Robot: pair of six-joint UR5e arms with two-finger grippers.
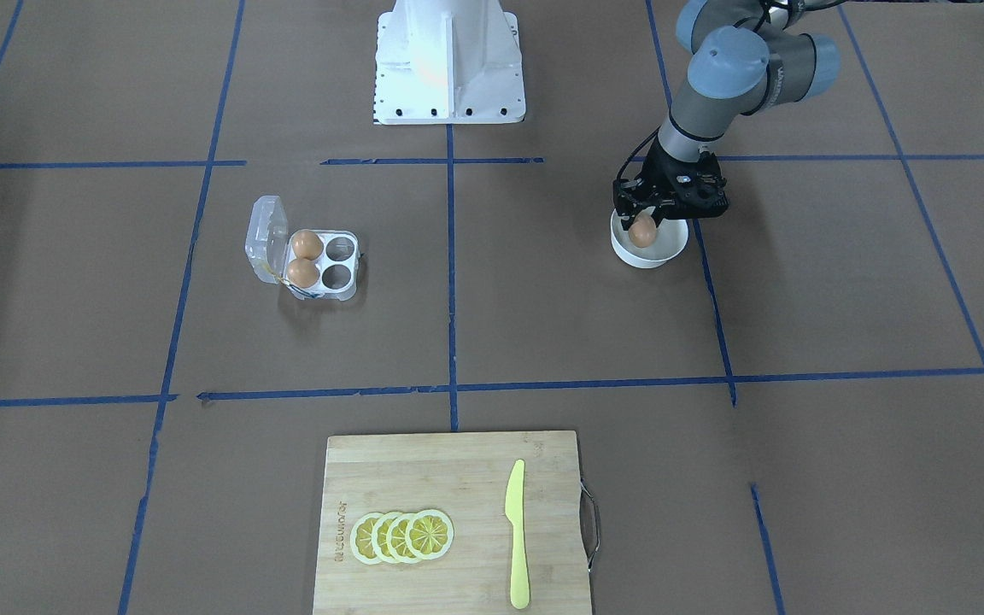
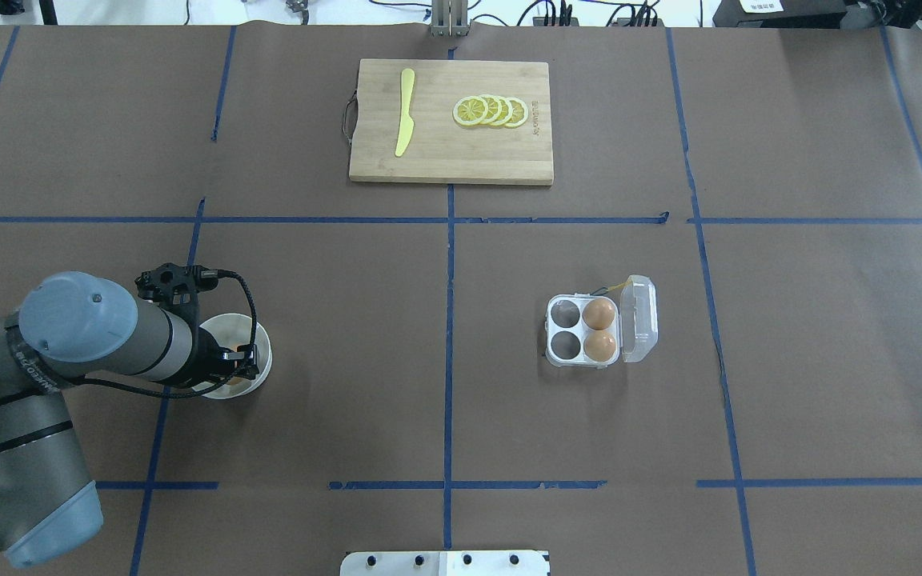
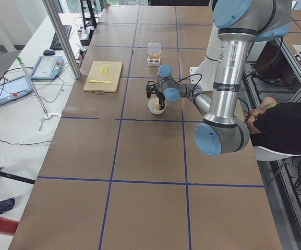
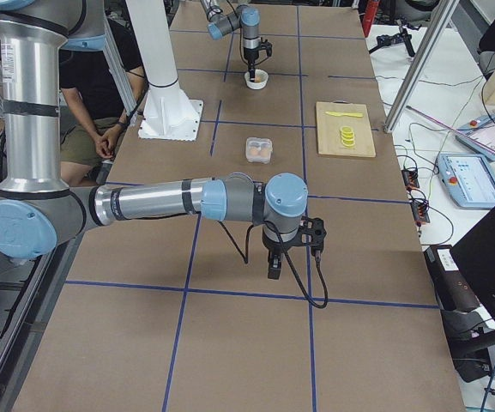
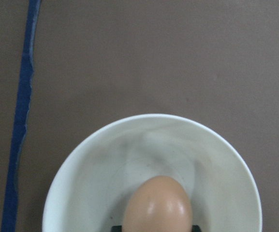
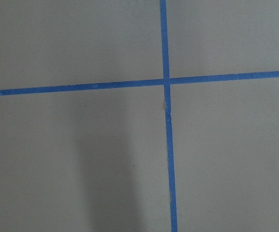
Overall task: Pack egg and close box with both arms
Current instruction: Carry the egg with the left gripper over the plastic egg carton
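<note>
Next, I release the egg with my left gripper in the clear box's empty cell nearer the cutting board (image 1: pixel 336 277). It is still over the round white bowl.
My left gripper (image 1: pixel 643 224) hangs over the round white bowl (image 1: pixel 653 258) and is shut on an orange-brown egg (image 1: pixel 643 231). In the left wrist view the egg (image 5: pixel 157 204) sits between the fingertips, above the bowl's floor (image 5: pixel 95 164). The clear four-cell box (image 1: pixel 327 263) stands open, lid (image 1: pixel 263 229) tipped back, with two eggs (image 2: pixel 599 314) in the cells next to the lid and two cells empty. My right gripper (image 4: pixel 274 262) shows only in the exterior right view, high over bare table far from the box; I cannot tell if it is open or shut.
A bamboo cutting board (image 2: pixel 450 160) with a yellow knife (image 2: pixel 404 122) and lemon slices (image 2: pixel 491 111) lies at the far edge. The white pedestal base (image 1: pixel 449 60) stands at the robot's side. Blue tape lines cross the brown table.
</note>
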